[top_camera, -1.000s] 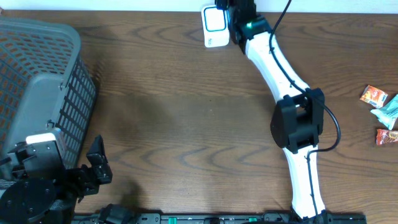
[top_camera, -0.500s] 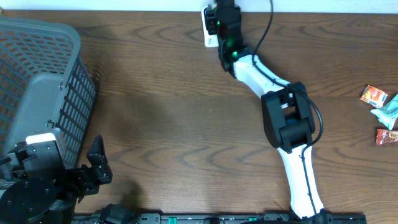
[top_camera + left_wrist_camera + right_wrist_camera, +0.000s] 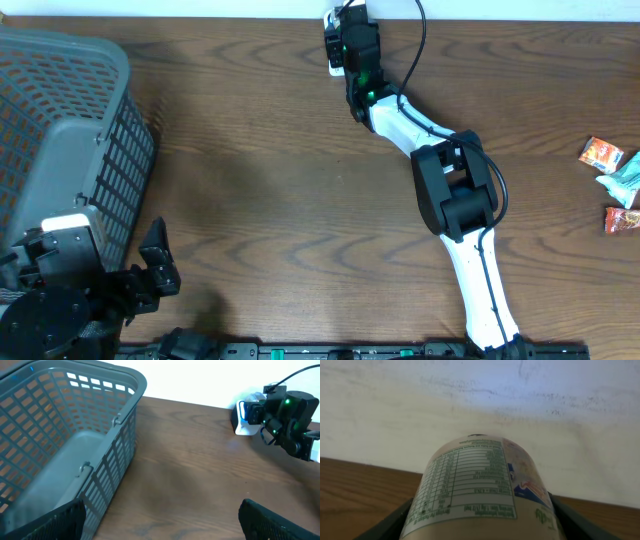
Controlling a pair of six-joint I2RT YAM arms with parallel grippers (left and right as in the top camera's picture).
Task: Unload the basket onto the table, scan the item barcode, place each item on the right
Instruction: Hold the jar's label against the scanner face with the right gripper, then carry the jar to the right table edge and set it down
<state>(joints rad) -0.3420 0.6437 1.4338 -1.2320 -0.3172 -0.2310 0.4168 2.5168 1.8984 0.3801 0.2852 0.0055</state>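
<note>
Next, my right gripper releases the item on the table [image 3: 565, 178] beside the orange and pale blue snack packets, facing the basket.
The item [image 3: 479, 487] is a pale round container with a green-printed nutrition table, and it fills the right wrist view. My right gripper [image 3: 481, 522] is shut on it, one black finger on each side. No barcode shows on the side facing the camera. In the overhead view this gripper [image 3: 352, 48] reaches to the table's far edge and covers most of the white scanner [image 3: 331, 55], hiding the item. The left wrist view shows the scanner [image 3: 244, 416] just left of that gripper [image 3: 286, 416]. My left gripper [image 3: 160, 522] is wide open and holds nothing, high over the table beside the basket.
A grey plastic basket [image 3: 60, 150] stands at the left, and its rim [image 3: 125, 407] runs close to my left fingers. Three small snack packets [image 3: 612, 180] lie at the right edge. A pale wall rises behind the table's far edge.
The right arm has swung left along the far edge with the item, and its wrist now covers most of the scanner. The left arm has not moved.
</note>
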